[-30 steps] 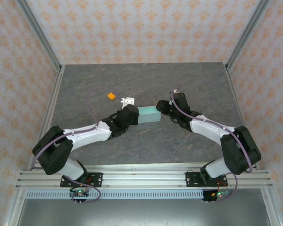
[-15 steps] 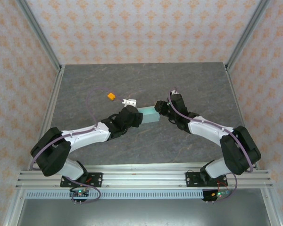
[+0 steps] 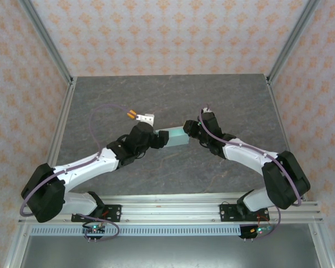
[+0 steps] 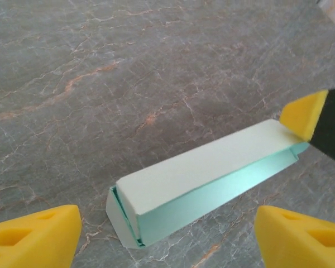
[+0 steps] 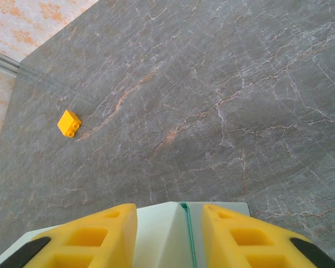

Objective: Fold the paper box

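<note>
The paper box's near end flap stands ajar while my left gripper straddles the box. Next, my left gripper backs off and pinches across the flap's seam (image 4: 127, 214).
The paper box (image 3: 176, 137) is a pale mint-green, long rectangular box at mid-table, between my two grippers. My right gripper (image 5: 168, 237) is shut on its right end, a yellow finger (image 5: 103, 234) on each side of the card (image 5: 162, 234). In the left wrist view the box (image 4: 201, 178) runs diagonally away, and its near end flap (image 4: 116, 215) stands slightly ajar. My left gripper (image 4: 167, 248) is open, its yellow fingertips (image 4: 36, 237) wide apart on either side of the near end and not touching it. The right gripper's yellow finger (image 4: 304, 114) shows at the far end.
A tiny orange block (image 5: 69, 123) lies on the grey stone-patterned table (image 3: 223, 95), behind the left wrist (image 3: 132, 115). Metal frame posts and patterned walls close in the table's sides and back. An aluminium rail (image 3: 167, 209) runs along the near edge.
My left gripper has opened and let go of the box's left end, and it has risen a little. The right gripper keeps its grip.
</note>
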You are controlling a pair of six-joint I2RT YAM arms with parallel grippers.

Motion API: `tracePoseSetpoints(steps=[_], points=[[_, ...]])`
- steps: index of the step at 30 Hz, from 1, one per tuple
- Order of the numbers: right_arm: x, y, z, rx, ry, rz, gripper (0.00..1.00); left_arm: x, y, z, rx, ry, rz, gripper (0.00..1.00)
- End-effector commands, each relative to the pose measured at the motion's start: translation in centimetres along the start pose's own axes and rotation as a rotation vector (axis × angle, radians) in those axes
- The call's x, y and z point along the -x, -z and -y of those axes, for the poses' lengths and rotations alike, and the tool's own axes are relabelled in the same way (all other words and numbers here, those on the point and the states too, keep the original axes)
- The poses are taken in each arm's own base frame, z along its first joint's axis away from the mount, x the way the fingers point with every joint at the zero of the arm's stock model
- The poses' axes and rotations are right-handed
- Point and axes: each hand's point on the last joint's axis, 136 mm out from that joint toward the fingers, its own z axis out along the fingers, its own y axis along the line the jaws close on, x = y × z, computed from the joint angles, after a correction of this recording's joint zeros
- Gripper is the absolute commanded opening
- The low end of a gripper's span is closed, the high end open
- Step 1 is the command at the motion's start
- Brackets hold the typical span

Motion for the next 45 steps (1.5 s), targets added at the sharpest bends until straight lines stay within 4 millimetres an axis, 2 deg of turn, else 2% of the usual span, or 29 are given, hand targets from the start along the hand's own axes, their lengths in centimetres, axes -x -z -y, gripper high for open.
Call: tracePoseSetpoints(steps=[1,6,11,16,24,30,34,40,45], points=[[-4.7,0.0,4.6,-0.168,0.038,-0.153,0.34,0.3,0.0,-1.1,-0.008,0.11,-0.023,0.81],[-4.7,0.0,4.6,-0.168,0.041,-0.156,0.34,0.5,-1.4,-2.8,0.003,0.241,-0.057,0.79],[-4.6,0.1,4.5,-0.166,0.041,-0.152,0.34,-0.5,-2.5,-3.4,0.02,0.261,-0.103,0.75],[-4.7,0.1,4.7,-0.171,0.041,-0.154,0.34,-2.1,-3.1,-3.8,0.027,0.276,-0.129,0.63],[-5.3,0.3,5.6,-0.199,0.055,-0.173,0.34,-5.9,-3.6,-5.3,0.063,0.279,-0.201,0.54],[-7.0,0.5,7.2,-0.248,0.085,-0.242,0.35,-10.2,-4.1,-6.3,0.077,0.312,-0.292,0.47],[-8.2,0.5,8.4,-0.277,0.091,-0.284,0.35,-12.2,-4.1,-7.1,0.098,0.319,-0.328,0.43],[-9.5,0.5,10.3,-0.309,0.078,-0.318,0.34,-14.7,-4.1,-8.7,0.152,0.335,-0.35,0.38],[-10.1,0.5,10.8,-0.307,0.061,-0.319,0.34,-14.5,-4.4,-8.4,0.14,0.348,-0.348,0.34]])
